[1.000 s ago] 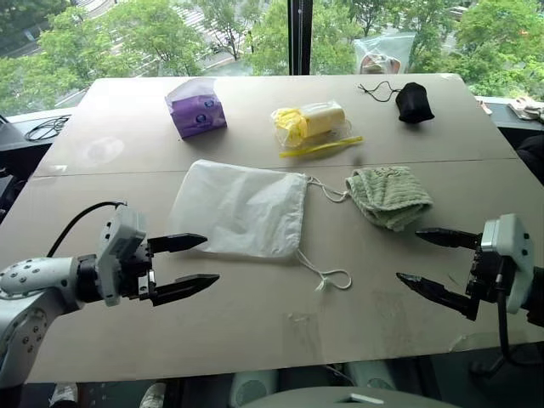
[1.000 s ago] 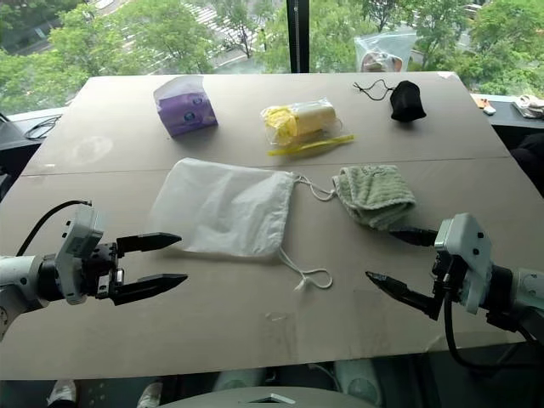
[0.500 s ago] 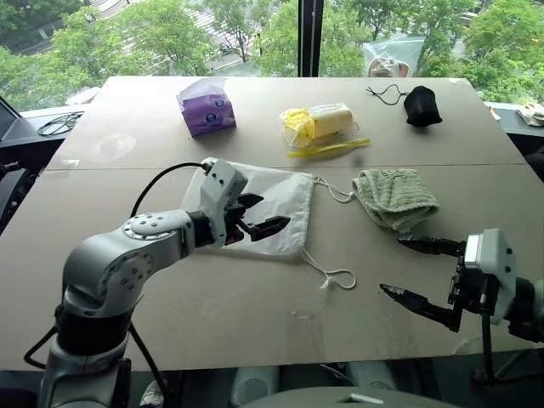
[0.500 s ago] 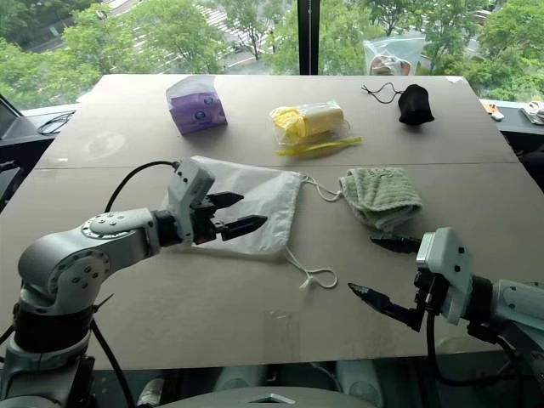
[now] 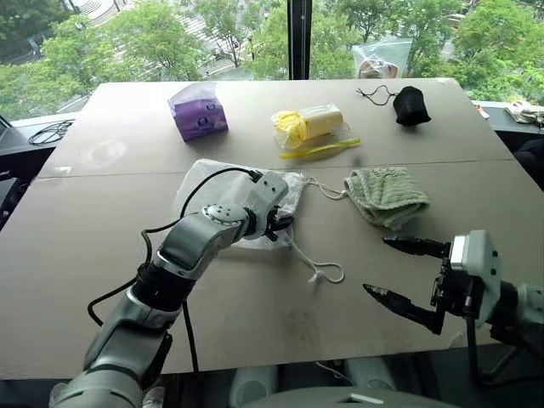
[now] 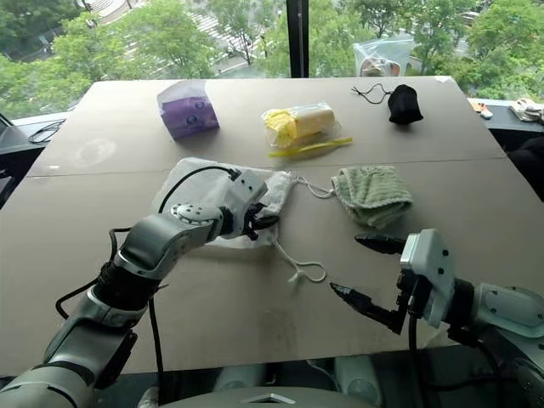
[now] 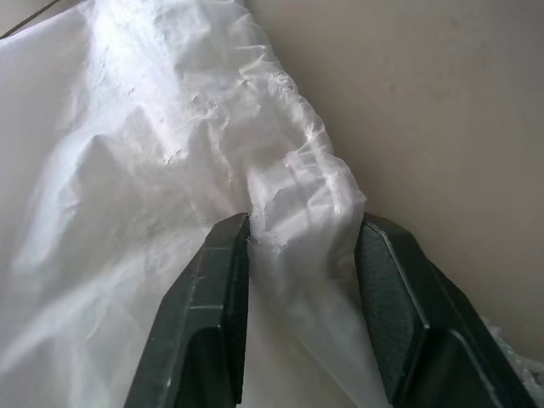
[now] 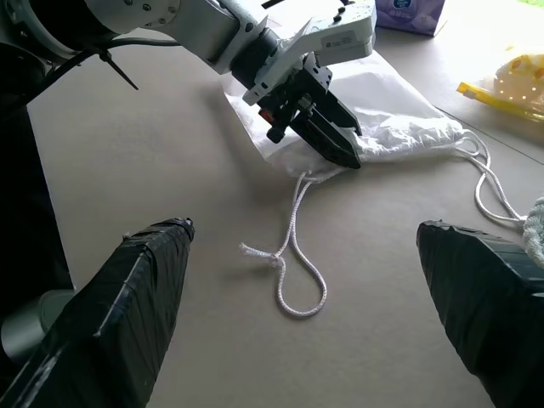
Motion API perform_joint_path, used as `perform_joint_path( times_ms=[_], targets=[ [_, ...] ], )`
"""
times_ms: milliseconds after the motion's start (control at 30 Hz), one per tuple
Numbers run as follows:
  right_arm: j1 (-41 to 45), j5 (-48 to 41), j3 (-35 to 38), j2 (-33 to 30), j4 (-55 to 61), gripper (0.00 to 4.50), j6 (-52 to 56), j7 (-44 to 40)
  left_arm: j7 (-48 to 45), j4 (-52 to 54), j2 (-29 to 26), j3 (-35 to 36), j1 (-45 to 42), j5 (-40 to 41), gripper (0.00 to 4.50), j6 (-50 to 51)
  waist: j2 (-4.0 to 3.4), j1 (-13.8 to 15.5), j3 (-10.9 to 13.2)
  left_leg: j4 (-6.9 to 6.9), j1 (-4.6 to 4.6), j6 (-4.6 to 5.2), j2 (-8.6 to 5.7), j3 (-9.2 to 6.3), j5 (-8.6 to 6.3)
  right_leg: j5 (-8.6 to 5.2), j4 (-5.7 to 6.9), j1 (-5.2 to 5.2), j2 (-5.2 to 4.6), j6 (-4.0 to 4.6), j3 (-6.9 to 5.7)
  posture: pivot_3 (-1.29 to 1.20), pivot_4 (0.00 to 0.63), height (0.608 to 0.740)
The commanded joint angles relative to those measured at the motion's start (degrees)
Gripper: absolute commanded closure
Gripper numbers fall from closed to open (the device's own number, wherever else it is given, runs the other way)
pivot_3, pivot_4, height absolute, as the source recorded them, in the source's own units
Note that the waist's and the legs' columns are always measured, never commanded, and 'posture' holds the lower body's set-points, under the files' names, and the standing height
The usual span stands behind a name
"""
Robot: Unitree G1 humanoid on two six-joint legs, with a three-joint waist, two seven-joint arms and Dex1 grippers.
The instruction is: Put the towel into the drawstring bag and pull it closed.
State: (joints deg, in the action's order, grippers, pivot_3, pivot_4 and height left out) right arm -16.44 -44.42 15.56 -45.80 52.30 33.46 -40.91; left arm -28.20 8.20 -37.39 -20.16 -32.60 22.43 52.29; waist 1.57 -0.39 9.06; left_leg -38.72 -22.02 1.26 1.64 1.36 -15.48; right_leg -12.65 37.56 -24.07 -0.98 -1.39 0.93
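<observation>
My left gripper is around a bunched fold at the near corner of the bag's opening. Next, I should keep hold of that fold and drag the bag to the left, away from the towel.
The white drawstring bag (image 5: 197, 182) lies flat mid-table, its gathered mouth toward the towel. Its cord loop (image 5: 328, 273) trails over the table toward me. My left gripper (image 5: 281, 226) reaches across the bag and is shut on a fold of fabric at the near corner of its mouth; the left wrist view shows the fold (image 7: 302, 191) pinched between both fingers. The light-green towel (image 5: 388, 195) rests folded to the right of the bag. Near the table's front right my right gripper (image 5: 376, 266) hovers open and empty, short of the towel.
A purple tissue pack (image 5: 198, 115), a clear plastic bag with yellow contents (image 5: 313, 123) and a small black pouch (image 5: 410, 104) stand along the far half of the table. Another clear bag (image 5: 380, 59) sits at the window. Bare table lies between the cord and my right gripper.
My left arm has swung from the near left across to the bag, and its fingers have closed from open onto the bag's mouth corner. The right gripper has drifted slightly left.
</observation>
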Motion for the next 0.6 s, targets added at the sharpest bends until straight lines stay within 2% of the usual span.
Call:
perform_joint_path(
  times_ms=[33, 67, 133, 200, 267, 333, 433, 533, 600],
  targets=[
    [0.6, -0.6, -0.7, 0.0, 2.1, 0.00, -0.1, 1.2, -18.7, -3.9, -6.5, 5.8, 1.4, 1.6, 4.31, -15.2, -0.01, 0.0, 0.0, 0.01, 0.01, 0.00, 0.01, 0.01, 0.00, -0.01, 0.01, -0.01, -0.01, 0.01, 0.00, 0.00, 0.150, 0.740],
    [1.0, -0.5, -1.1, 0.1, 2.2, 0.00, 0.0, 1.6, -23.6, -6.7, -8.3, 7.5, 1.6, 2.2, 4.48, -18.8, 0.00, 0.0, 0.0, 0.02, 0.00, 0.00, 0.02, 0.00, 0.00, -0.01, 0.00, -0.01, -0.01, 0.02, -0.02, 0.00, 0.150, 0.740],
    [2.0, -0.5, -2.4, 0.5, 2.1, 0.00, 0.0, 2.4, -33.4, -16.8, -13.5, 8.4, 0.5, -1.6, 4.48, -31.5, 0.00, -0.1, 0.0, 0.02, -0.04, 0.00, 0.03, 0.02, 0.00, -0.02, 0.00, -0.06, -0.03, 0.04, -0.03, 0.00, 0.150, 0.740],
    [2.9, 0.1, -3.8, 0.7, 2.0, 0.00, -0.2, 2.8, -42.2, -25.3, -15.6, 10.6, -0.8, -2.1, 4.48, -42.1, -0.01, -0.1, 0.0, 0.03, -0.04, 0.00, 0.03, 0.04, 0.00, -0.03, -0.01, -0.08, -0.03, 0.04, -0.04, 0.00, 0.150, 0.740],
    [3.3, 0.7, -5.6, 0.7, 2.1, 0.00, -0.7, 2.3, -50.8, -34.8, -17.6, 10.9, -4.5, -2.9, 4.48, -45.3, 0.01, 0.3, 0.0, 0.03, -0.10, 0.00, 0.03, 0.05, 0.00, -0.03, -0.03, -0.12, -0.05, 0.05, -0.06, 0.00, 0.150, 0.740],
    [3.5, 1.5, -7.0, 0.7, 2.1, 0.00, -1.4, 1.7, -55.0, -41.7, -18.3, 10.3, -8.0, -5.0, 4.48, -45.9, 0.02, 0.7, 0.0, 0.01, -0.24, 0.00, 0.02, 0.02, 0.00, -0.04, -0.09, -0.17, -0.07, 0.04, -0.14, 0.00, 0.150, 0.740],
    [3.9, 3.1, -8.6, 1.1, 1.5, 0.00, -2.2, 1.4, -57.0, -44.4, -17.7, 11.1, -8.5, -6.1, 3.67, -47.3, 0.01, 1.2, 0.0, -0.03, -0.46, 0.02, 0.01, -0.02, 0.00, -0.03, -0.25, -0.22, -0.07, 0.02, -0.21, 0.00, 0.150, 0.740],
    [3.7, 4.4, -9.9, 2.0, 1.5, 0.00, -3.0, 1.7, -50.1, -39.4, -16.8, 14.1, -3.3, -7.4, 2.26, -50.5, 0.02, 1.1, 0.0, -0.05, -0.69, 0.06, 0.20, -0.06, -0.03, -0.01, -0.42, -0.31, -0.09, 0.00, -0.27, 0.00, 0.150, 0.740],
    [3.2, 5.3, -10.5, 2.6, 1.6, 0.00, -3.6, 1.7, -42.1, -35.6, -16.0, 15.3, 1.0, -11.7, 1.27, -56.0, 0.02, 1.1, 0.0, -0.06, -0.78, 0.06, 0.24, -0.03, -0.03, 0.16, -0.42, -0.39, -0.11, -0.13, -0.22, 0.00, 0.150, 0.740]
  ],
)
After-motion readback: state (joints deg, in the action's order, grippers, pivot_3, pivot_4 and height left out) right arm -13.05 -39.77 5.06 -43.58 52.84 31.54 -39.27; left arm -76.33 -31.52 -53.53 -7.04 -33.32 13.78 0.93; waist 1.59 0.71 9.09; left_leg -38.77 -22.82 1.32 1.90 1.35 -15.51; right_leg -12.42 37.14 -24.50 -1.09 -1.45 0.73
